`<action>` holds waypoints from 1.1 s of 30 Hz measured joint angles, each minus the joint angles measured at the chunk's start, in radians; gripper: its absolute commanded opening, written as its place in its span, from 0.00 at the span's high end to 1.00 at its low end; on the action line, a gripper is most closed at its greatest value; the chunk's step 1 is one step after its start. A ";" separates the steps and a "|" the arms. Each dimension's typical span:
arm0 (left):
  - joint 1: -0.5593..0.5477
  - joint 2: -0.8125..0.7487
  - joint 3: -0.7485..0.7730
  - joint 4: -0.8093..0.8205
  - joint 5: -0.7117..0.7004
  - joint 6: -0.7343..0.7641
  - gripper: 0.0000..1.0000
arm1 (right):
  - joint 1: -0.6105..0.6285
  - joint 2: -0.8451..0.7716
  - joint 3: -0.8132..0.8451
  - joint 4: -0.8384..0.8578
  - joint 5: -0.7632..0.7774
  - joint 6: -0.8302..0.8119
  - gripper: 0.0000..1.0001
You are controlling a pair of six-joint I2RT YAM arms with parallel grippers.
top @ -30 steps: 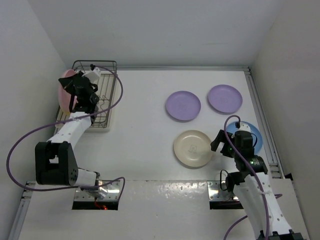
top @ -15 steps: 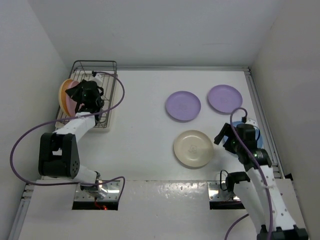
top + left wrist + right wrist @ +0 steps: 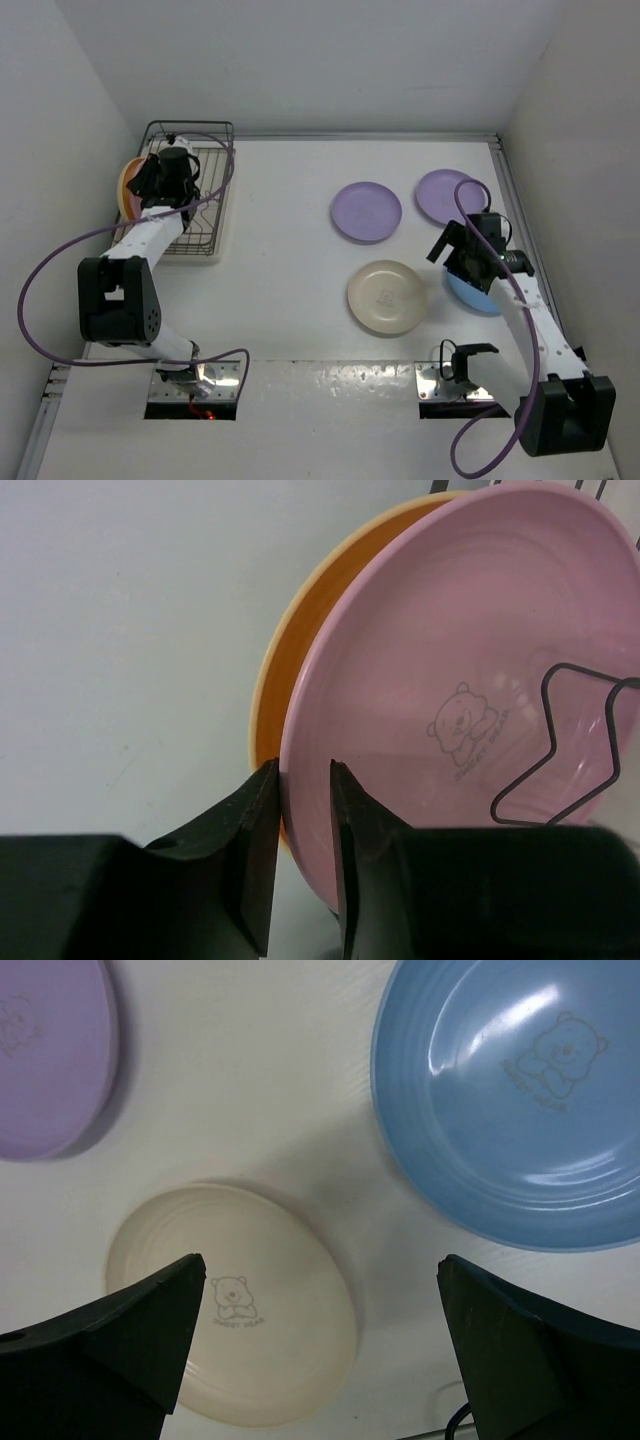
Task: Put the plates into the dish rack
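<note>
Next, my right gripper needs to grab the near rim [image 3: 500,312] of the light blue plate, on the side facing the table rail.
My left gripper [image 3: 145,190] is shut on the rim of the pink plate [image 3: 450,680], held on edge at the left side of the dish rack [image 3: 212,132]. The orange-yellow plate [image 3: 290,650] stands on edge right behind it. A rack prong [image 3: 560,750] crosses the pink plate's face. My right gripper [image 3: 462,262] is open and empty, above the table between the cream plate [image 3: 386,297] and the light blue plate [image 3: 478,295]. Both also show in the right wrist view: cream plate [image 3: 240,1330], blue plate [image 3: 520,1100]. Two lilac plates [image 3: 366,211] [image 3: 450,196] lie flat farther back.
The rack's white tray base [image 3: 205,255] sits at the far left by the left wall. A purple cable [image 3: 60,265] loops from the left arm. A raised table rail [image 3: 525,230] runs along the right edge near the blue plate.
My left gripper lowered the pink plate into the rack, next to the orange-yellow plate. My right gripper moved back, off the blue plate's top, which now shows nearer than it.
</note>
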 measured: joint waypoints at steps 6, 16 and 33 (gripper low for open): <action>0.011 0.000 0.047 -0.164 0.048 -0.081 0.34 | -0.018 0.000 -0.138 0.014 -0.006 0.016 0.01; 0.011 -0.010 0.163 -0.334 0.122 -0.151 0.18 | -0.205 -0.074 -0.245 0.075 0.027 0.306 0.01; -0.035 -0.072 0.344 -0.592 0.315 -0.237 0.14 | -0.475 0.034 -0.389 0.259 0.107 0.562 0.36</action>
